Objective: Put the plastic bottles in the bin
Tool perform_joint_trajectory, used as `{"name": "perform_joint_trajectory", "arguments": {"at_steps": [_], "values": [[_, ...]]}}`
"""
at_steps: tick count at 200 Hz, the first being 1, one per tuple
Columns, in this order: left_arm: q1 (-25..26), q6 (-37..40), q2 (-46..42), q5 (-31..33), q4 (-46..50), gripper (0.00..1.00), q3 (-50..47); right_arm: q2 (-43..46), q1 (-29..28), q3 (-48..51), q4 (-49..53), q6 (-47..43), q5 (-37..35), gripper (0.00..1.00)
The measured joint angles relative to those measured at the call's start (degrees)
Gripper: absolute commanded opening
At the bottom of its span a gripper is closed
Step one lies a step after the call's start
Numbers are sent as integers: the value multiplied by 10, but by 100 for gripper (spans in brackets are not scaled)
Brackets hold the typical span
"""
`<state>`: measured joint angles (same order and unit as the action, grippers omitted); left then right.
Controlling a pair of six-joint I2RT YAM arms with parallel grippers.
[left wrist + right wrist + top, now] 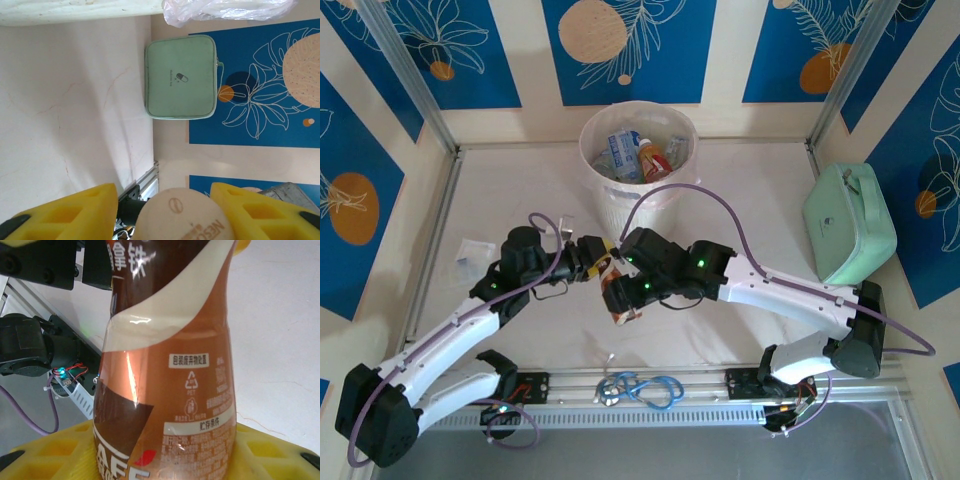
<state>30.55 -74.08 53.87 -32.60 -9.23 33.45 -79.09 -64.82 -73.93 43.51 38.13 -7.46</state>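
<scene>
The bottle sits in my right gripper close to my left gripper at the cap, so I will first take the bottle with my right gripper nearer its base (626, 316).
A plastic bottle (623, 300) with a red-brown label hangs over the table's middle, between both grippers. My right gripper (620, 290) is shut on its body; in the right wrist view the copper label (165, 365) rises between the yellow fingers (45, 455). My left gripper (598, 255) meets it from the left. Its jaws stand either side of the cream cap (182, 215): the right finger (250, 210) is against the cap, and a gap shows at the left one. The white perforated bin (638, 205) stands behind, with several bottles (625, 155) inside.
A mint-green case (848, 225) lies at the right side of the table, also in the left wrist view (181, 77). A small clear wrapper (475, 250) lies at the left. A blue-looped tool (640, 388) rests on the metal rail at the near edge.
</scene>
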Motion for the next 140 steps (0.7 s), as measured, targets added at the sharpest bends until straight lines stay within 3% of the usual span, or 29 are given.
{"name": "perform_joint_trajectory", "arguments": {"at_steps": [60,73,91,140], "values": [[-1,-42,0,5,-52,35,-27,1,1,-2,3,8,0,56],[-1,-50,0,9,-59,34,-32,2,2,-2,3,12,0,63],[-3,-70,3,13,-70,33,-35,10,7,-2,-2,15,-1,82],[-13,-113,4,18,-109,33,-47,53,14,17,-31,30,2,87]]}}
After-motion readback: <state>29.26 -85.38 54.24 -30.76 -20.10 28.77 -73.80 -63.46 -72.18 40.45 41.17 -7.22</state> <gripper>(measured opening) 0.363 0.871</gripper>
